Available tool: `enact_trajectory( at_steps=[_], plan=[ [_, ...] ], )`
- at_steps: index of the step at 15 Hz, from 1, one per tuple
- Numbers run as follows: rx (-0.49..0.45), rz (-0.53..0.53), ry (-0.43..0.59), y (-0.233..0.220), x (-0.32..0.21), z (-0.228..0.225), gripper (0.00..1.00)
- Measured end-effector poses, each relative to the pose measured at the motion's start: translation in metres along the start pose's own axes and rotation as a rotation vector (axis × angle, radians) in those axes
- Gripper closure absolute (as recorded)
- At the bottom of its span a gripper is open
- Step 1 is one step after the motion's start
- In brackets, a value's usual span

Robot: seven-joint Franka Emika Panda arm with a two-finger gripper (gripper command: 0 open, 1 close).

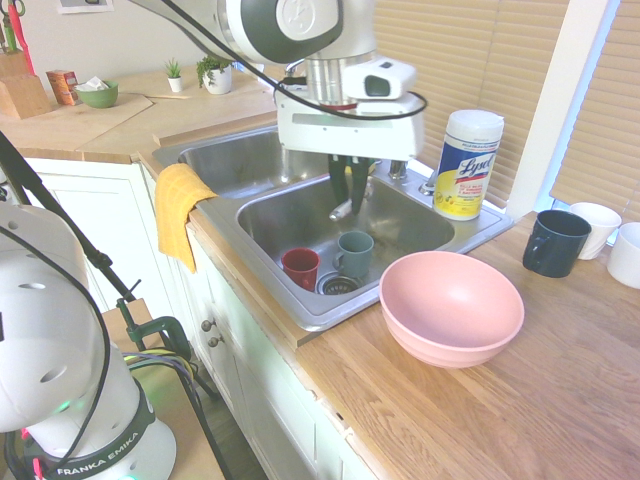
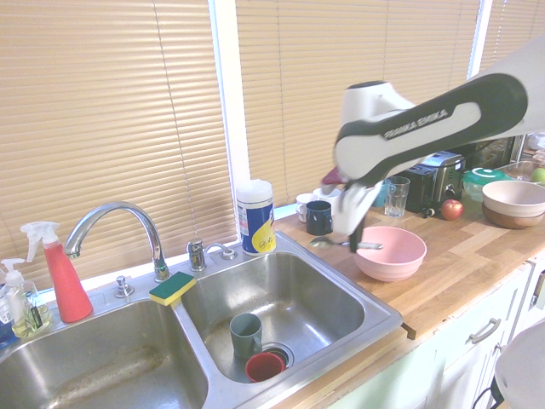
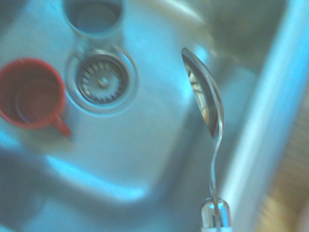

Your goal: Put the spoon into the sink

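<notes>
Next, I let go of the spoon on the bare bottom of the sink [image 2: 294, 325] [image 3: 166, 59], next to the drain and the grey-green cup.
My gripper [image 1: 350, 190] hangs over the right basin of the steel sink [image 1: 400, 228], shut on the spoon [image 1: 343, 209]. In the second exterior view the spoon [image 2: 330, 242] is held level, with its metal bowl out over the basin [image 2: 315, 298] and its white handle in the gripper [image 2: 354, 244] near the basin's counter-side rim. The wrist view shows the spoon [image 3: 206, 104] above the sink floor, to one side of the round drain strainer [image 3: 101, 79].
A red cup [image 1: 300, 267] and a grey-green cup [image 1: 354, 253] stand in the basin by the drain. The pink bowl [image 1: 450, 305] sits on the wooden counter beside the sink. A Lysol tub [image 1: 466, 165], a faucet [image 2: 119, 226] and a sponge [image 2: 173, 288] line the rim.
</notes>
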State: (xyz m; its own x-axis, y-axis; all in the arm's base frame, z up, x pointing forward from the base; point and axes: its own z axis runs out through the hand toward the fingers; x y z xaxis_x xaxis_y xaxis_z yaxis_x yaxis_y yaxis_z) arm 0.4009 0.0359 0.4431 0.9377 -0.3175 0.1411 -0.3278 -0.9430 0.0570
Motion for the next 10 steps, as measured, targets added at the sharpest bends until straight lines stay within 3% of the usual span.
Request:
enact_trajectory(
  at_steps=[10],
  plan=[
    [-0.049,0.047,-0.170,-0.096,0.099,0.176,1.00]
  ],
)
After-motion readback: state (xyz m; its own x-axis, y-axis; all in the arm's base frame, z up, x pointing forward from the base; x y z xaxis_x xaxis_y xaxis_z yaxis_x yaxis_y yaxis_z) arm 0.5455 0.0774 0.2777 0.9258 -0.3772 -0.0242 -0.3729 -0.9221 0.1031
